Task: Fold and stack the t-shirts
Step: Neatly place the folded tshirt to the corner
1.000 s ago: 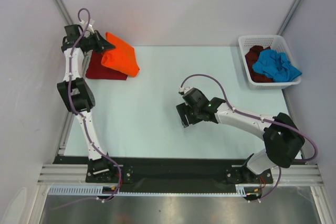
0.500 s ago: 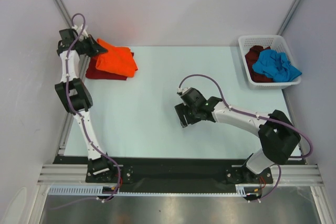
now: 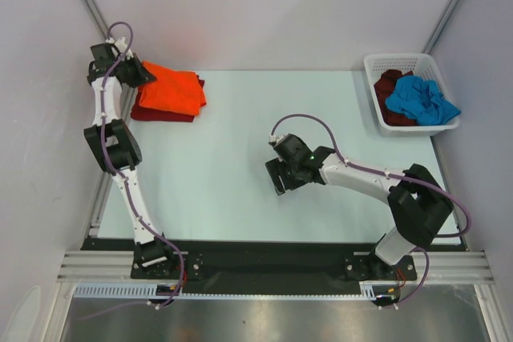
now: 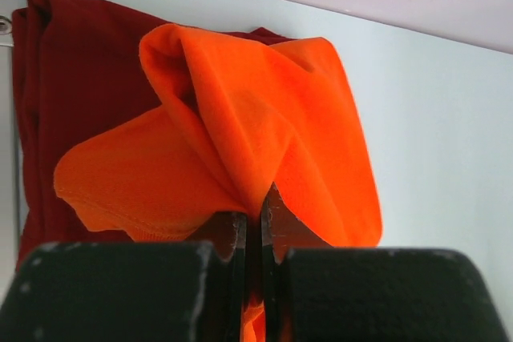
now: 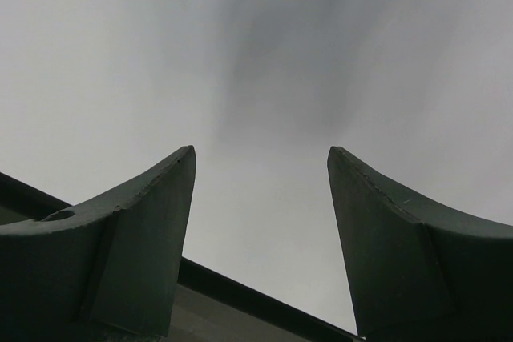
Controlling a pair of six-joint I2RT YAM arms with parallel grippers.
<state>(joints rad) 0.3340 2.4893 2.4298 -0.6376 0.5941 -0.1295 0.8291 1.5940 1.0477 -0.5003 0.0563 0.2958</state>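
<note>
Next, my left gripper lets go of the orange t-shirt's edge onto the dark red t-shirt's border (image 3: 139, 94) (image 4: 46, 126), beside the metal rail.
The orange t-shirt (image 3: 171, 91) lies folded on the dark red t-shirt (image 3: 160, 112) at the table's far left. My left gripper (image 3: 143, 78) is at the stack's left edge, shut on a pinch of the orange t-shirt (image 4: 240, 130); the dark red t-shirt (image 4: 56, 94) spreads under it. A blue t-shirt (image 3: 421, 99) and a dark maroon t-shirt (image 3: 390, 83) lie crumpled in the white basket (image 3: 374, 65) at the far right. My right gripper (image 3: 278, 178) hangs open over the middle of the table, its fingers (image 5: 152, 214) wide apart with nothing between them.
The pale table (image 3: 240, 118) is bounded by white walls at the back and sides. A black rail (image 3: 264, 258) with both arm bases runs along the near edge.
My left gripper has pulled the orange t-shirt left and down, so it now lies flatter on the dark red one. The right arm shifted slightly left, still open.
</note>
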